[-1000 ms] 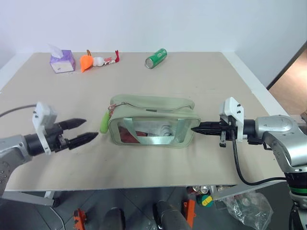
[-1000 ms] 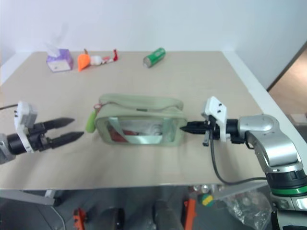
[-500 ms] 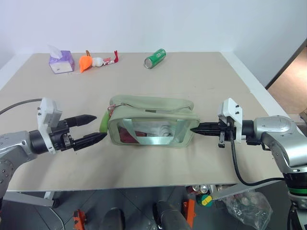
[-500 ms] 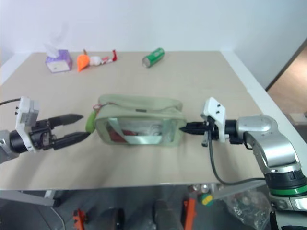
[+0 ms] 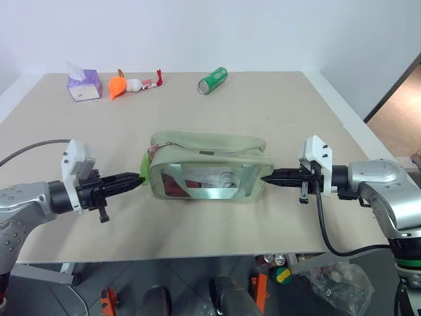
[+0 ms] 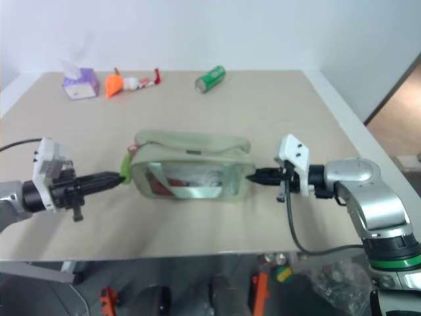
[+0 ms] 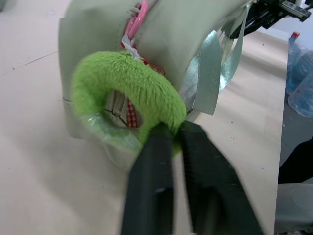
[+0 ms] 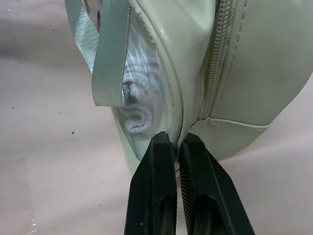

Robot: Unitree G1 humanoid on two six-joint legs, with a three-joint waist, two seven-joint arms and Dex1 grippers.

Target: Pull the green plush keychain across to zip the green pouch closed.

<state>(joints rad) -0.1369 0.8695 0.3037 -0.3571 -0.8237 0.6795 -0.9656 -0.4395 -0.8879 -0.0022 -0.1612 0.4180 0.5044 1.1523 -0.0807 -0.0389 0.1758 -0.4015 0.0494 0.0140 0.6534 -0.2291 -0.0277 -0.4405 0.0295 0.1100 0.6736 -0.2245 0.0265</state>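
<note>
I will use my left gripper to lay the green plush keychain, which hangs off the green pouch's end, on top and grip that pouch end (image 5: 156, 179) before zipping across.
The green pouch (image 5: 210, 168) lies in the middle of the table, its clear front panel showing red and white contents. At its left end hangs the green plush keychain (image 7: 127, 78), a lime ring clipped on by a pink clasp (image 7: 138, 19). My left gripper (image 5: 138, 178) reaches in level from the left and is shut on the ring's lower edge, as the left wrist view shows. On the opposite side, my right gripper (image 5: 266, 178) is shut on the seam at the pouch's right end (image 8: 195, 73), just below the zip.
Along the far edge stand a purple tissue box (image 5: 84, 84), an orange toy (image 5: 118, 85), a small white and red toy (image 5: 146, 83) and a green can (image 5: 214, 79) on its side. The table's front edge runs close below both arms.
My left gripper has moved right to the pouch's left end and gone from open to shut on the plush keychain. The right gripper and the pouch have stayed put.
</note>
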